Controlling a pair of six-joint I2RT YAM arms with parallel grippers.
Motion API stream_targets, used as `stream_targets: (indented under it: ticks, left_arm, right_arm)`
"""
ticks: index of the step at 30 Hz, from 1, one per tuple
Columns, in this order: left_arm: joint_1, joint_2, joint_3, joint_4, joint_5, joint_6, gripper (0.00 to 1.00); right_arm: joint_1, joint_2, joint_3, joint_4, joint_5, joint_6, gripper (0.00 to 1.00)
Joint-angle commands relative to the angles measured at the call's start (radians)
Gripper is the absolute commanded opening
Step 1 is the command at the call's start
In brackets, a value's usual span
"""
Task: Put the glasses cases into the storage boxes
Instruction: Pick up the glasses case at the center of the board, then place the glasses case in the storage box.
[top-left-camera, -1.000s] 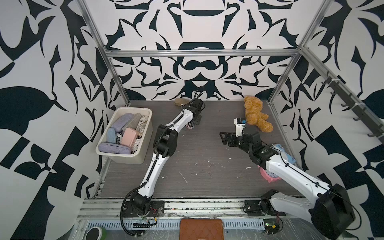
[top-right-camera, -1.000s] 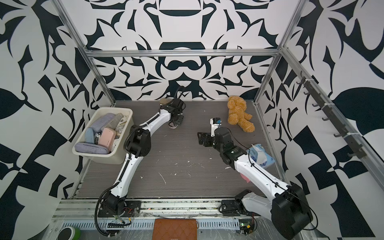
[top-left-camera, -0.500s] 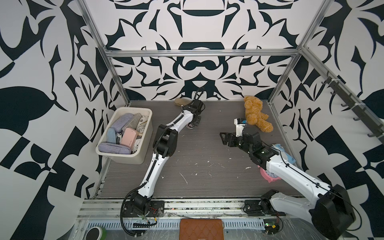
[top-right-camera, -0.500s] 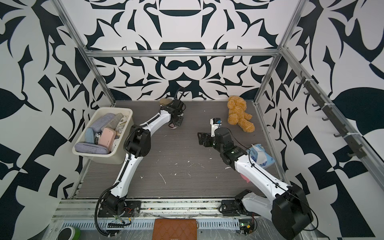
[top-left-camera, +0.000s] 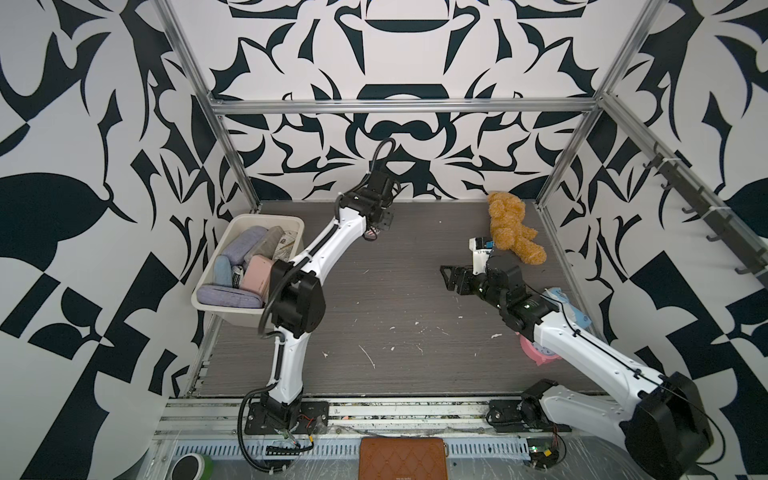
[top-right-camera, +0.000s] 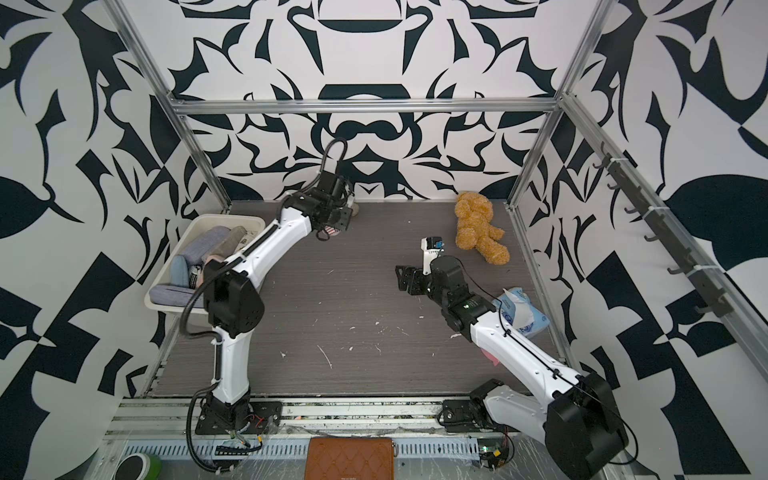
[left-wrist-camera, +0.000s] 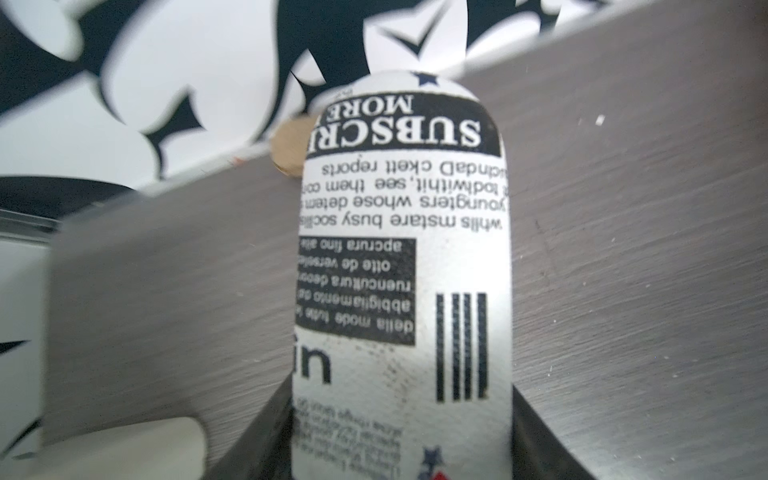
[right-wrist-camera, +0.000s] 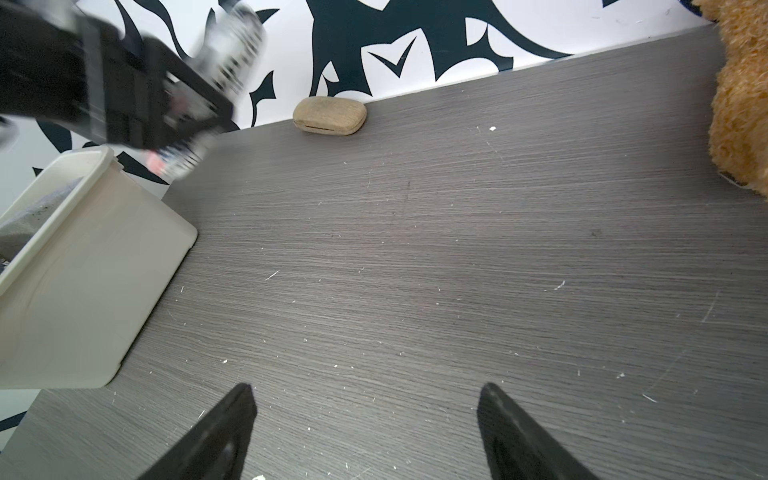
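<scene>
Next, I let go of the newspaper-print glasses case with my left gripper on the patterned case (top-left-camera: 284, 246) beside the grey case in the cream box.
My left gripper (left-wrist-camera: 401, 384) is shut on a newspaper-print glasses case (left-wrist-camera: 403, 270), which fills the space between its jaws. In both top views this gripper (top-left-camera: 376, 224) (top-right-camera: 332, 220) hovers near the back wall, with one end of the case (top-left-camera: 369, 235) poking out below it. A tan glasses case (right-wrist-camera: 329, 115) (top-right-camera: 354, 208) lies against the back wall just behind it. The cream storage box (top-left-camera: 245, 218) (right-wrist-camera: 83, 266) at the left holds lilac (top-left-camera: 245, 245), pink (top-left-camera: 257, 274) and blue (top-left-camera: 222, 270) cases. My right gripper (right-wrist-camera: 368, 399) (top-left-camera: 451, 280) is open and empty over the table's middle right.
A brown teddy bear (top-left-camera: 513, 226) lies at the back right. A blue-white soft packet (top-right-camera: 521, 311) sits by the right wall next to my right arm, with something pink (top-left-camera: 536, 353) under that arm. A brown quilted wallet (top-left-camera: 402, 457) lies in front of the rail.
My left gripper's jaws have narrowed onto the newspaper-print case, and it is blurred with motion in the right wrist view. The right arm has stayed put.
</scene>
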Motion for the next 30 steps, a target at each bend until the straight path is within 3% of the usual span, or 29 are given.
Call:
stream_targets:
  ticks: [1, 7, 12, 23, 24, 28, 30]
  left_arm:
    - [0.090, -0.121, -0.063, -0.117, -0.106, 0.023, 0.52]
    - [0.264, -0.269, -0.249, -0.174, -0.128, 0.027, 0.55]
    - [0.374, -0.291, -0.341, -0.143, -0.048, 0.042, 0.55]
    - [0.454, -0.221, -0.368, -0.180, -0.132, -0.019, 0.56]
    - [0.460, -0.221, -0.377, -0.184, -0.115, -0.023, 0.59]
    - [0.457, -0.240, -0.380, -0.218, -0.084, -0.050, 0.95]
    - [0.454, -0.297, -0.390, -0.208, -0.048, -0.056, 0.99]
  right_arm:
    - [-0.004, -0.009, -0.005, 0.043, -0.023, 0.018, 0.87]
    - [-0.004, -0.020, -0.012, 0.049, -0.040, 0.025, 0.86]
    - [-0.004, -0.030, -0.017, 0.050, -0.051, 0.029, 0.86]
    - [-0.004, -0.043, -0.019, 0.048, -0.056, 0.027, 0.86]
    - [-0.004, -0.043, -0.019, 0.048, -0.055, 0.027, 0.86]
    - [-0.004, -0.039, -0.016, 0.045, -0.061, 0.026, 0.88]
    - [-0.004, -0.034, -0.014, 0.045, -0.066, 0.028, 0.88]
